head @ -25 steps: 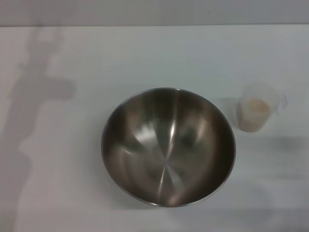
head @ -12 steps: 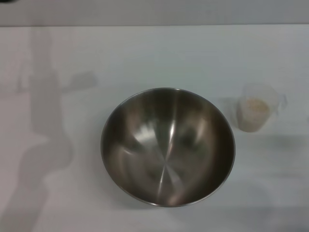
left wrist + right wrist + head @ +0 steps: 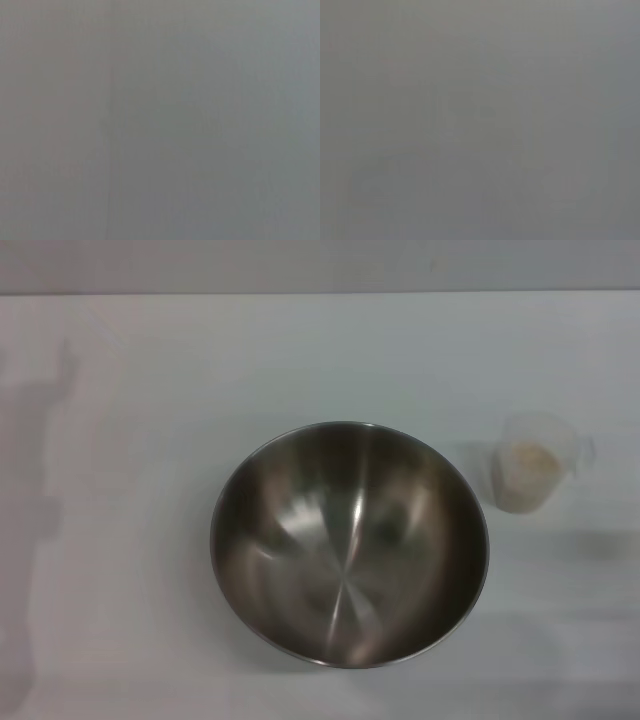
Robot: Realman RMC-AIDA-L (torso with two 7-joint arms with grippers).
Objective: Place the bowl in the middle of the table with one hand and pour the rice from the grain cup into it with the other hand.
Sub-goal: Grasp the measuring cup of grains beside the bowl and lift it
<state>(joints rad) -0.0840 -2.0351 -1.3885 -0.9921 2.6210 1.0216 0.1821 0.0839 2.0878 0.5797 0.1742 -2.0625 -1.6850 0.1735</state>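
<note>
The robot's right gripper will next move to the grain cup's handle [image 3: 586, 451], on the side away from the steel bowl, and close there.
The large steel bowl [image 3: 348, 543] stands upright and empty near the middle of the white table [image 3: 150, 360] in the head view. The small clear grain cup [image 3: 532, 472] stands upright to the right of the bowl, apart from it, with pale rice [image 3: 530, 460] inside. Neither gripper shows in the head view. Both wrist views show only a plain grey surface, with no fingers and no objects.
An arm's shadow [image 3: 35, 490] lies on the table at the far left. A fainter shadow [image 3: 590, 545] lies on the table to the right, nearer me than the cup. The table's far edge runs along the top of the head view.
The shadow on the left of the table has shifted further left and grown fainter. The bowl and the cup have not moved.
</note>
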